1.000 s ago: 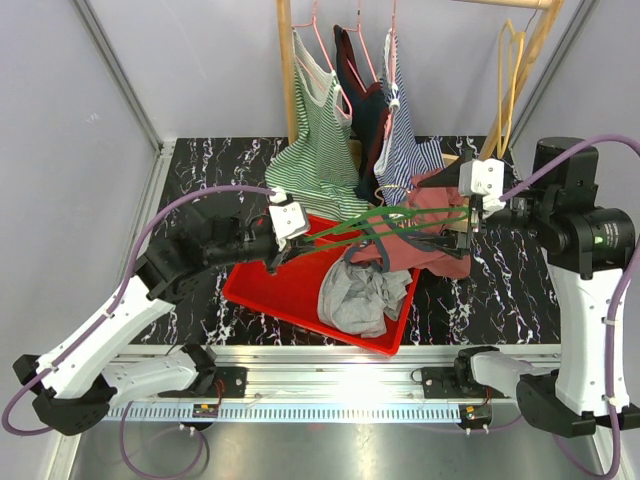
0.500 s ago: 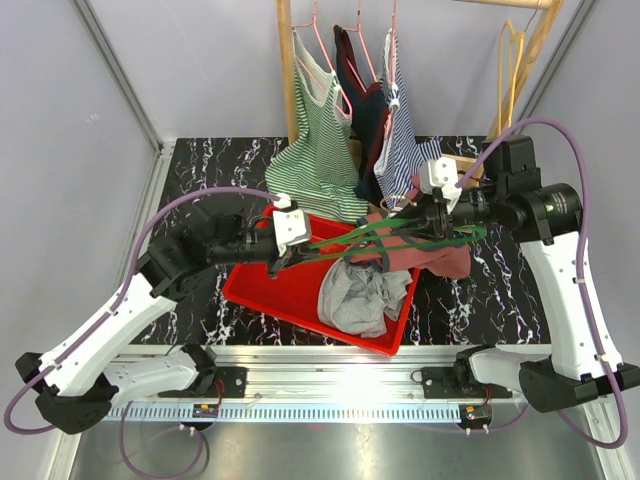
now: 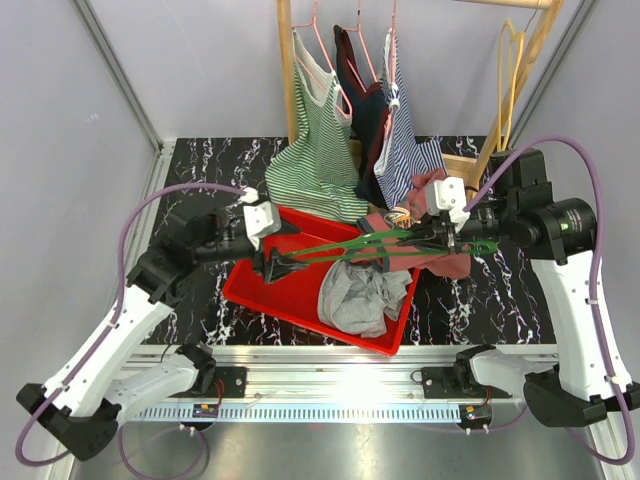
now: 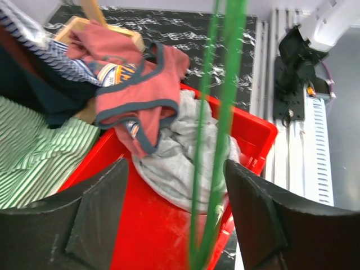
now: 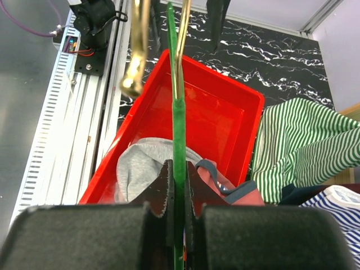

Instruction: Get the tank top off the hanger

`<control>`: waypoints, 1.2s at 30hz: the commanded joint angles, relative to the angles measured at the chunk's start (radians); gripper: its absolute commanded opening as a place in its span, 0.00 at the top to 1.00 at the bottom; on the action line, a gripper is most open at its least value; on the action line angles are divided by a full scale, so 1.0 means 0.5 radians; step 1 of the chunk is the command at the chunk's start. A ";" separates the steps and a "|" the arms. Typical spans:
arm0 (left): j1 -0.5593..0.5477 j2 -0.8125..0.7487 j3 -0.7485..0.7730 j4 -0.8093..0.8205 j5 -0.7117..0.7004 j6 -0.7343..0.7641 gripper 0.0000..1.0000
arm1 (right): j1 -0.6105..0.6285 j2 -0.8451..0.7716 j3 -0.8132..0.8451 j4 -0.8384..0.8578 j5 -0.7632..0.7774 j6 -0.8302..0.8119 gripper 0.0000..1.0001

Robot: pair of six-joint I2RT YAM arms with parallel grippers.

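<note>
The green hanger's gold hook is close to my right gripper, so next my left gripper takes the hanger's loose end (image 4: 200, 254) before the hook is lifted to the rack.
The red tank top (image 3: 432, 258) with blue trim lies crumpled over the right rim of the red tray (image 3: 262, 292); it shows in the left wrist view (image 4: 126, 93) and beside the right fingers (image 5: 239, 191). A green hanger (image 3: 370, 245) stretches level between the arms, and its bars look bare in both wrist views. My right gripper (image 3: 430, 236) is shut on the green hanger (image 5: 178, 124), with the gold hook (image 5: 136, 53) ahead. My left gripper (image 3: 278, 266) is open; the hanger's end (image 4: 216, 146) stands loose between its fingers (image 4: 98, 222).
A grey garment (image 3: 355, 295) fills the tray's right half. Behind hang a green striped top (image 3: 318, 150), a dark top (image 3: 365, 105) and a blue striped top (image 3: 405, 140) on a wooden rack (image 3: 287, 60). Empty yellow hangers (image 3: 512, 60) hang at back right.
My right gripper swung in and shut on the hanger. My left gripper let go of the hanger's other end, opened, and drew back slightly to the left.
</note>
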 commanded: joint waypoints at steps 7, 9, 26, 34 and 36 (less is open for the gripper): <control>0.161 -0.217 -0.189 0.416 0.313 -0.036 0.27 | -0.043 -0.061 0.061 -0.076 -0.033 -0.049 1.00; 0.180 -0.242 -0.216 0.428 0.387 0.007 0.27 | -0.061 -0.076 0.064 -0.063 -0.030 -0.025 1.00; 0.284 -0.285 -0.355 0.744 0.547 -0.119 0.56 | -0.190 -0.079 0.076 -0.072 -0.276 0.018 1.00; 0.287 -0.236 -0.336 0.729 0.473 -0.171 1.00 | -0.190 -0.092 0.039 0.114 -0.233 0.183 0.91; 0.287 -0.242 -0.345 0.710 0.372 -0.205 1.00 | -0.190 -0.098 0.033 0.255 -0.117 0.380 0.68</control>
